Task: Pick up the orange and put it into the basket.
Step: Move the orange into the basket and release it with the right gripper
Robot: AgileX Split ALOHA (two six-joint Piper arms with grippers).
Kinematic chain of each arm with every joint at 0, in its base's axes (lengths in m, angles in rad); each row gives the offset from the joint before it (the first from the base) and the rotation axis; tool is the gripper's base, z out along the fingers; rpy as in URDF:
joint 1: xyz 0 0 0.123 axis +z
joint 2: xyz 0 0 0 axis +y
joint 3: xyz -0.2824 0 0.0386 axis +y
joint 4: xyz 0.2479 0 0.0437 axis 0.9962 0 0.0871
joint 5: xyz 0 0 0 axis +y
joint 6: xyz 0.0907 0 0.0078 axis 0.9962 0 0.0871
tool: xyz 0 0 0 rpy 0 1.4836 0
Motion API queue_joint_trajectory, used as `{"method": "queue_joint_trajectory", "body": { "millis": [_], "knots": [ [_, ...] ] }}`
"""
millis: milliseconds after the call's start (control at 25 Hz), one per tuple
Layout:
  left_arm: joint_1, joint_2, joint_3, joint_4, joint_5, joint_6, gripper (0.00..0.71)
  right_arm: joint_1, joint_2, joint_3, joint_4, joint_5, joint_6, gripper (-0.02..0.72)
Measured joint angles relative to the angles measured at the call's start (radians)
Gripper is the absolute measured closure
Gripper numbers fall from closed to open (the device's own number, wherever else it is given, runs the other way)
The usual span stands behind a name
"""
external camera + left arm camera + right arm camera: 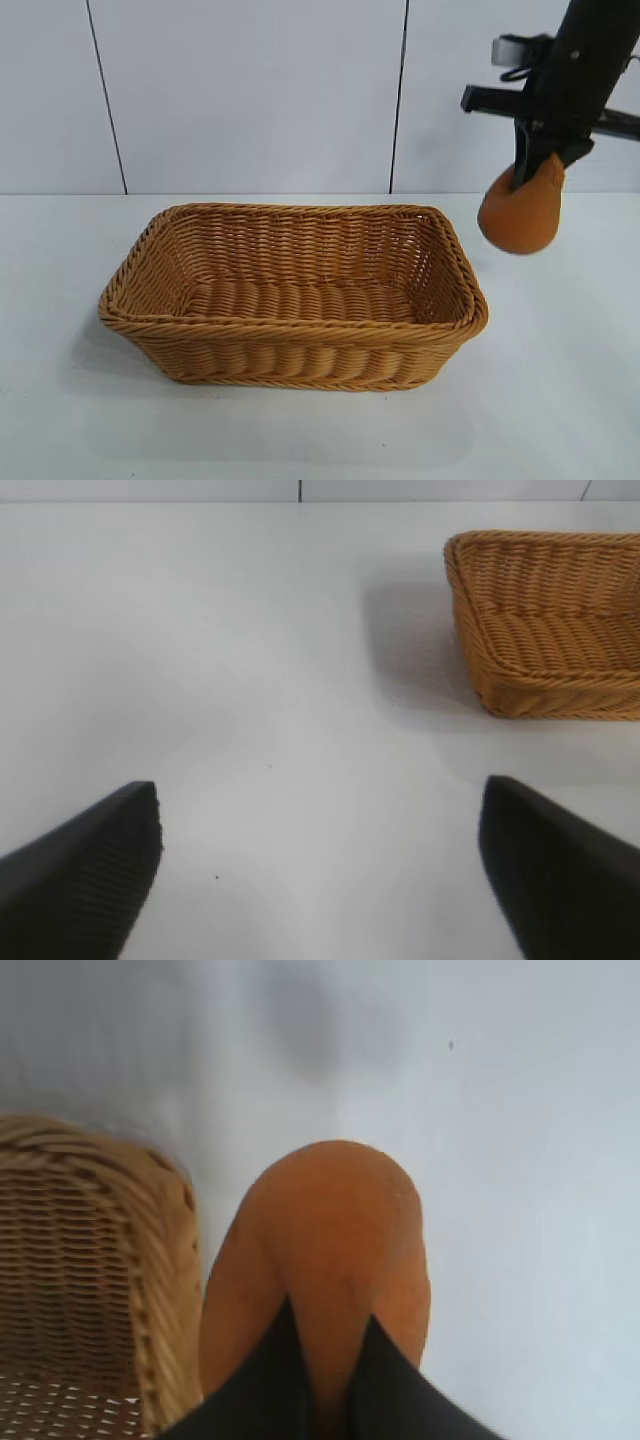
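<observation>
Next, my right gripper lets go of the orange on the basket's bottom (293,295), just behind the middle of the basket's front rim.
The orange (522,215) hangs in the air at the right, held by its narrow top in my right gripper (535,172), which is shut on it. It is above the table, just right of the basket's right rim and clear of it. In the right wrist view the orange (330,1250) is pinched between two black fingers (262,1385), with the basket (160,1260) beside it. The woven tan basket (300,380) sits mid-table with nothing inside. My left gripper (320,825) is open over bare table, away from the basket (545,670).
A white table (560,400) lies under everything, with a white panelled wall (250,90) behind. Open room shows in front of the basket and on both sides.
</observation>
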Motion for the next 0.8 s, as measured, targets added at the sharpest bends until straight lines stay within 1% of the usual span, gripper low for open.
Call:
{"method": "queue_joint_trajectory", "body": {
  "millis": [80,200,360,440,560,800],
  "knots": [
    [0.000,0.000,0.000,0.000,0.000,0.000,0.095,0.000,-0.027,-0.049,-0.008,0.016,0.000,0.704],
    [0.000,0.000,0.000,0.001,0.000,0.000,0.095,0.001,-0.041,-0.112,-0.014,0.019,0.000,0.704],
    [0.000,0.000,0.000,0.001,0.000,0.000,0.095,0.037,-0.041,-0.129,-0.014,0.025,0.001,0.704],
    [0.000,0.000,0.000,0.001,0.000,0.000,0.095,0.082,-0.041,-0.129,-0.008,0.029,0.006,0.704],
    [0.000,0.000,0.000,0.001,0.000,0.000,0.095,0.185,-0.041,-0.129,0.000,0.031,0.011,0.704],
    [0.000,0.000,0.000,0.001,0.000,0.000,0.095,0.379,-0.014,-0.130,0.009,-0.029,0.040,0.704]
  ]
}}
